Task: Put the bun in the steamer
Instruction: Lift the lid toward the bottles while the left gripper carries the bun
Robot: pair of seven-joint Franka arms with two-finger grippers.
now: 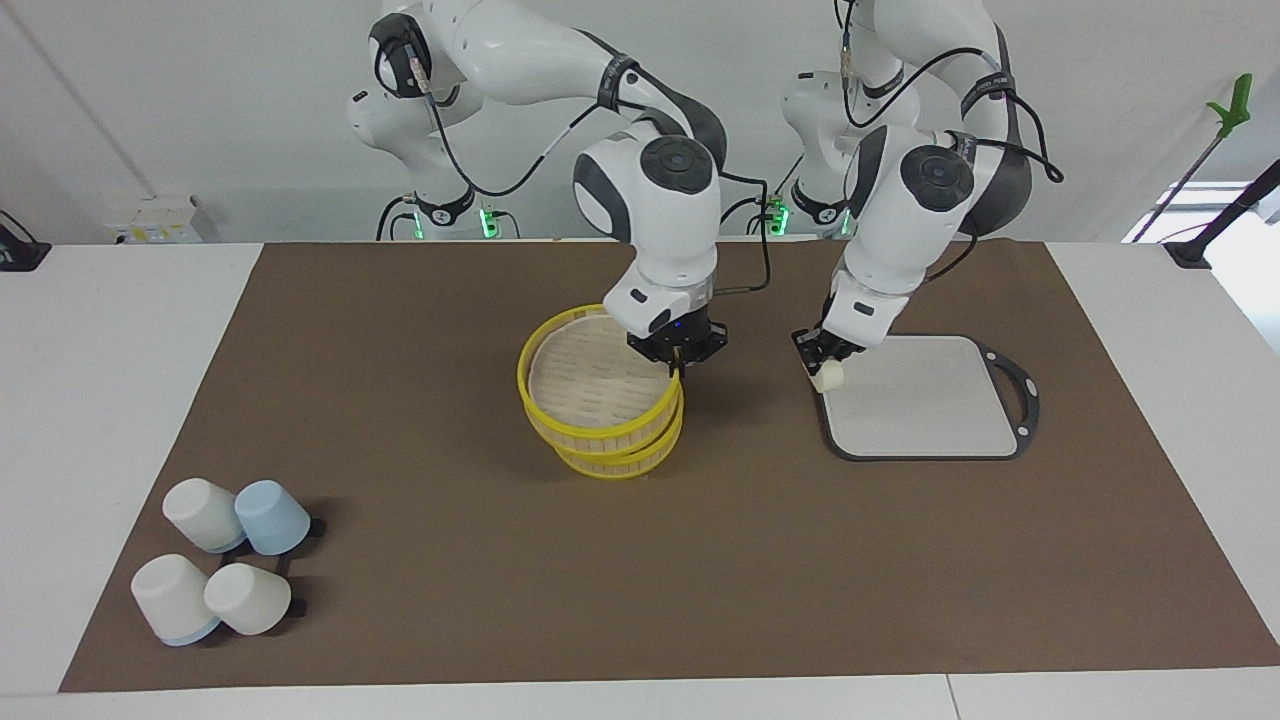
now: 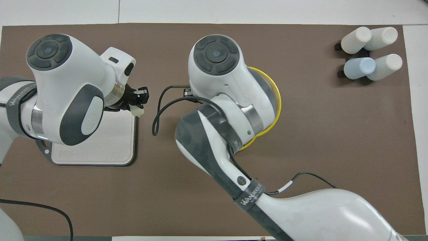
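Observation:
Next, my left gripper puts the bun down in the middle of the steamer's lower level (image 2: 229, 125) and lets go of it.
The steamer stands mid-mat as two yellow-rimmed tiers. My right gripper (image 1: 679, 366) is shut on the rim of the top tier (image 1: 600, 375), on its side toward the left arm's end, and holds it tilted and shifted off the lower tier (image 1: 625, 458). In the overhead view my right arm covers most of the steamer; only part of its yellow rim (image 2: 276, 100) shows. My left gripper (image 1: 827, 360) is shut on the bun (image 1: 828, 377), a small cream lump, at the corner of the grey board nearest the steamer. The bun also shows in the overhead view (image 2: 138, 111), under the left gripper (image 2: 137, 100).
The flat grey board (image 1: 930, 400) with a black handle lies toward the left arm's end; it also shows in the overhead view (image 2: 100, 147). Several white and pale-blue cups (image 1: 222, 570) lie in a cluster at the right arm's end, farther from the robots.

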